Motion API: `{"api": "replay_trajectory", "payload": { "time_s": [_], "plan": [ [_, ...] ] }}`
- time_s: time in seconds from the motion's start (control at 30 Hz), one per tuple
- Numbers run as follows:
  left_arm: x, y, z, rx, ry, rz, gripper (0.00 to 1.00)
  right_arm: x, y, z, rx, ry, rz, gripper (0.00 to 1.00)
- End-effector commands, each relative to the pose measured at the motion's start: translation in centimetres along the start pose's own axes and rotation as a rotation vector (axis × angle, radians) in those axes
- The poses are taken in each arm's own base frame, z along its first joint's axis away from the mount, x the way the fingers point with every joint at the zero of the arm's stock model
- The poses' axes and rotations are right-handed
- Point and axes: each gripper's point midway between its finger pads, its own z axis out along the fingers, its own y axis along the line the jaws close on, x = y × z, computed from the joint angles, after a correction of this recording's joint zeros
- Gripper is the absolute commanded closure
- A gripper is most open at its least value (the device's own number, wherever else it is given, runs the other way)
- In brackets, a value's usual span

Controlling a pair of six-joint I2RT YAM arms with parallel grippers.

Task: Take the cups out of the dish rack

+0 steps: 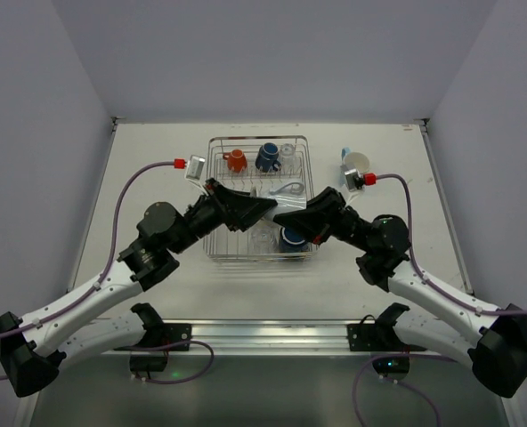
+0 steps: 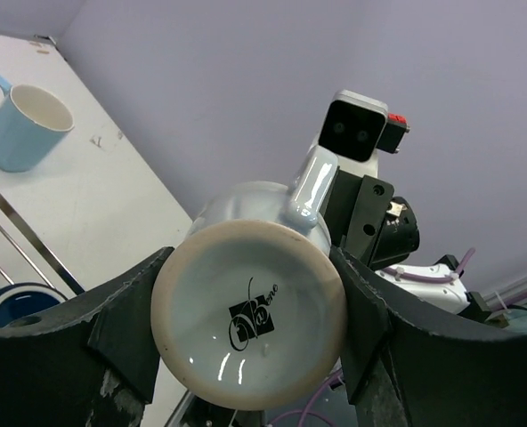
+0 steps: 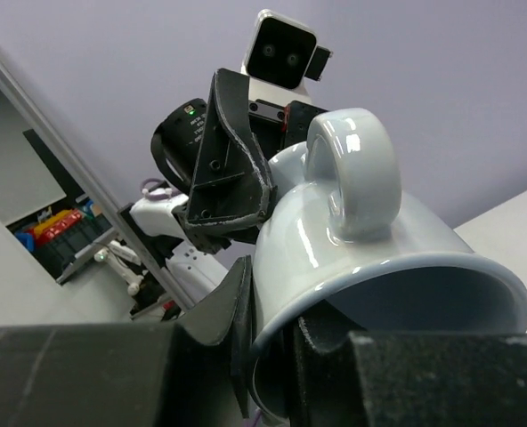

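The robot's right gripper needs to set the pale blue mug down on the table [image 1: 387,184] just beside the light blue mug, toward the side wall.
Both grippers hold one pale blue mug [image 2: 250,311] above the silver wire dish rack [image 1: 217,242]. My left gripper [image 2: 246,329] is shut on its base, one finger on each side. My right gripper [image 3: 277,356] is shut on its rim [image 3: 397,276], one finger inside and one outside, with the handle up. In the top view the left gripper [image 1: 265,206] and the right gripper [image 1: 286,218] meet over the rack's middle, with the mug showing between them. In the rack stand an orange mug [image 1: 236,160], a dark blue mug [image 1: 267,157] and a clear glass [image 1: 287,153].
Another dark blue mug [image 1: 292,238] and a clear glass [image 1: 262,238] sit in the rack's near part. A light blue mug [image 1: 356,164] stands on the table right of the rack; it also shows in the left wrist view [image 2: 19,120]. Grey walls close in the table.
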Motion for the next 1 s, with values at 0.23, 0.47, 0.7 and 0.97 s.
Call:
{"api": "replay_trajectory", "payload": {
  "time_s": [0.23, 0.47, 0.7, 0.97],
  "plan": [
    [-2.6, -1.6, -1.5, -0.005, -0.04, 0.172, 0.0, -1.6, -1.5, -0.3, 0.087, -0.075, -0.028, 1.0],
    [-2.5, -0.6, -3.2, -0.091, 0.011, 0.275, 0.0, -2.4, -2.0, -0.3, 0.144, -0.079, -0.06, 1.0],
    [-3.1, 4.7, -7.9, -0.388, 0.067, 0.462, 0.0, -5.3, -7.8, -5.9, 0.714, 0.001, -0.208, 1.0],
    [-2.3, 9.8, -12.5, -0.566, 0.064, 0.598, 0.0, -11.7, -11.3, -17.9, 1.348, 0.019, -0.364, 1.0]
  ]
}}
